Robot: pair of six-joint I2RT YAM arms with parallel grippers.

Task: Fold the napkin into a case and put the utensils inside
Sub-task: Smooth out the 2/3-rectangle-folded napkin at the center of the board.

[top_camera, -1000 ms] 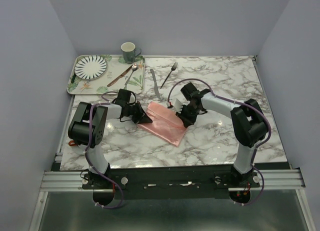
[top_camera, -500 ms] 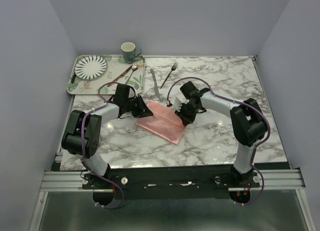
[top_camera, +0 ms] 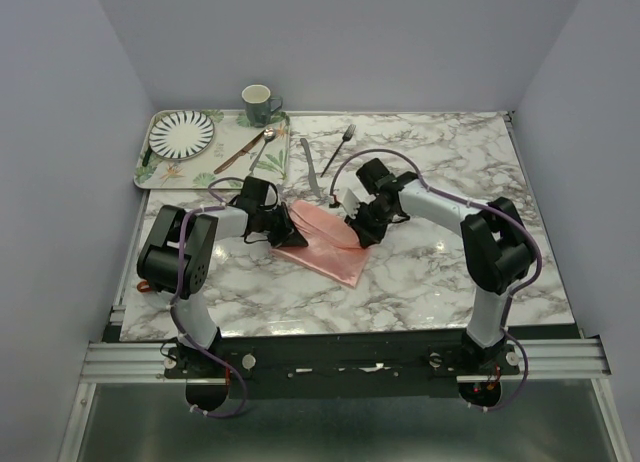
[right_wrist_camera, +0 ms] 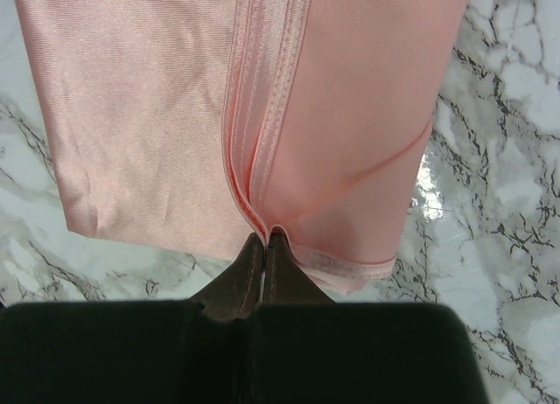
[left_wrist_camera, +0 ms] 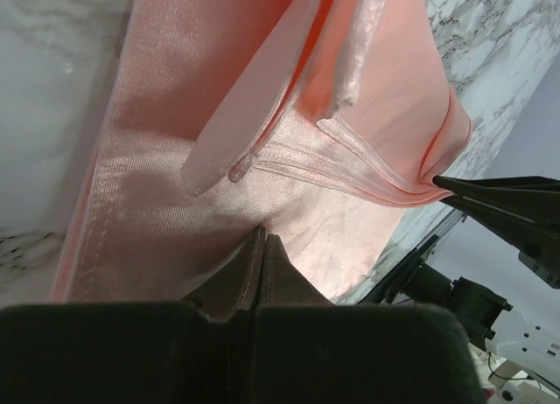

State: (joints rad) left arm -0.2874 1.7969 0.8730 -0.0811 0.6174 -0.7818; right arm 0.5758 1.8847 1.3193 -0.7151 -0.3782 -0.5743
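My right gripper needs to open, turn and take the stitched hem's corner (right_wrist_camera: 278, 229) from another angle, because the napkin's end bunches up at my right gripper's fingers.
The salmon-pink napkin (top_camera: 326, 250) lies folded into a long strip in the middle of the marble table. My left gripper (top_camera: 287, 225) is at its left edge, with its jaws shut (left_wrist_camera: 262, 240) and pinching a pucker of the cloth (left_wrist_camera: 219, 115). At the strip's far end, my right gripper (top_camera: 357, 229) is shut (right_wrist_camera: 265, 238) on the stitched hem of the napkin (right_wrist_camera: 149, 115), where two folded layers meet. The fork (top_camera: 343, 142) and the knife (top_camera: 311, 170) lie on the table beyond the napkin, untouched.
A patterned tray (top_camera: 150, 172) at the back left holds a striped plate (top_camera: 181, 133), a spoon (top_camera: 262, 147) and a brown-handled utensil (top_camera: 237, 154). A green mug (top_camera: 258, 104) stands at its far corner. Walls enclose the table on three sides.
My left gripper opened, shifted right along the napkin's left edge and shut again on the cloth. The right gripper kept its grip and drew slightly back, lifting the fold.
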